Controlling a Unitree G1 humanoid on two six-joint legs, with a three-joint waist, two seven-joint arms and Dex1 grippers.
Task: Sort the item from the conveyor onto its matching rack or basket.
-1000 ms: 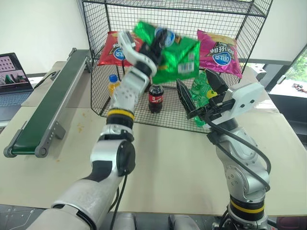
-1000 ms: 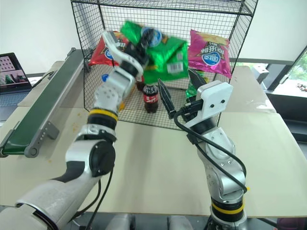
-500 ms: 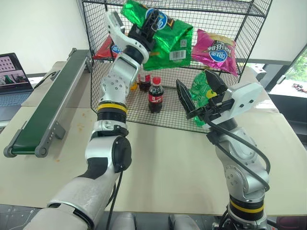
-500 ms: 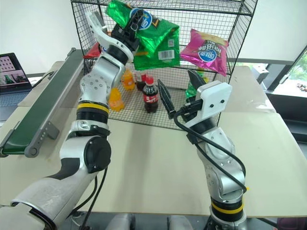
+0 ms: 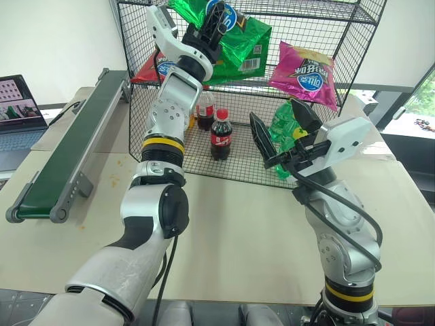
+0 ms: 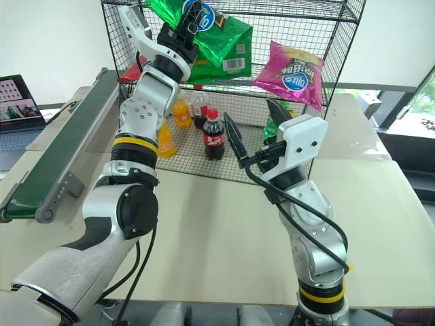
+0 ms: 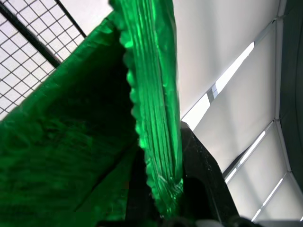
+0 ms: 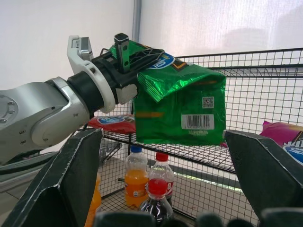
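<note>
The robot's left gripper should set the green crisp bag down between the red bag and the pink bag (image 5: 243,70).
The item, a shiny green crisp bag (image 5: 242,46), hangs high in front of the black wire rack (image 5: 360,41), level with its upper tier. My left gripper (image 5: 216,17) is shut on the bag's crimped top edge, arm stretched up. The right wrist view shows the bag (image 8: 182,111) with its barcode side facing me and its lower edge near the shelf wire. In the left wrist view the green foil (image 7: 156,94) is pinched between black fingers (image 7: 199,165). My right gripper (image 5: 280,129) stands open and empty in front of the rack's lower tier. The conveyor (image 5: 68,149) lies on the left, its belt bare.
A red bag (image 5: 153,66) and a pink bag (image 5: 306,64) lie on the rack's middle shelf. Cola bottles, orange bottles (image 6: 166,139) and green bottles sit on the bottom tier. A laptop (image 5: 20,102) stands at the far left.
My left arm has lifted the green bag from the middle-shelf height up toward the rack's top. The right arm has stayed still.
</note>
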